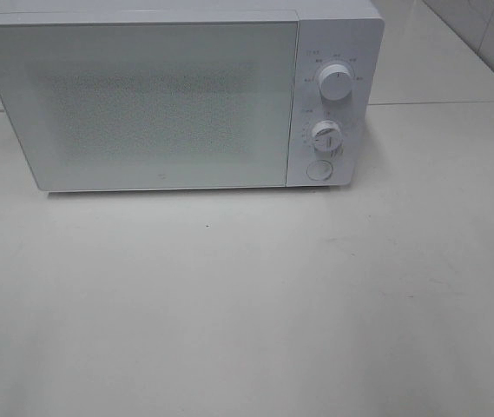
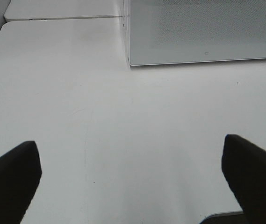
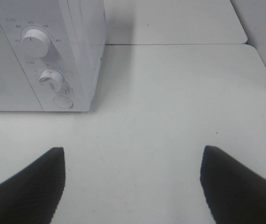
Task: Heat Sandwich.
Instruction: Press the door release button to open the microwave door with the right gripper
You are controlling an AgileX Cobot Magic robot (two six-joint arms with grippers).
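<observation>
The round button [image 1: 319, 170] [image 3: 62, 101] on the microwave's panel, below the lower knob, is the next target for my right gripper, which should close just in front of it.
A white microwave [image 1: 155, 100] stands at the back of the table with its door shut. Its panel has two round knobs [image 1: 334, 82] and a round button [image 1: 319, 168]; the panel also shows in the right wrist view [image 3: 44, 60]. The sandwich is out of view, and the frosted door hides the inside. Neither gripper shows in the exterior high view. In the left wrist view my left gripper [image 2: 133, 179] is open and empty over bare table, in front of the microwave's left corner [image 2: 203, 32]. In the right wrist view my right gripper [image 3: 133, 184] is open and empty, right of the panel.
The white table [image 1: 247, 304] spreads in front of the microwave. A second white table [image 3: 170, 21] adjoins behind, with a seam between. The table's rounded corners show at far left [image 2: 11, 28] and far right [image 3: 252, 49].
</observation>
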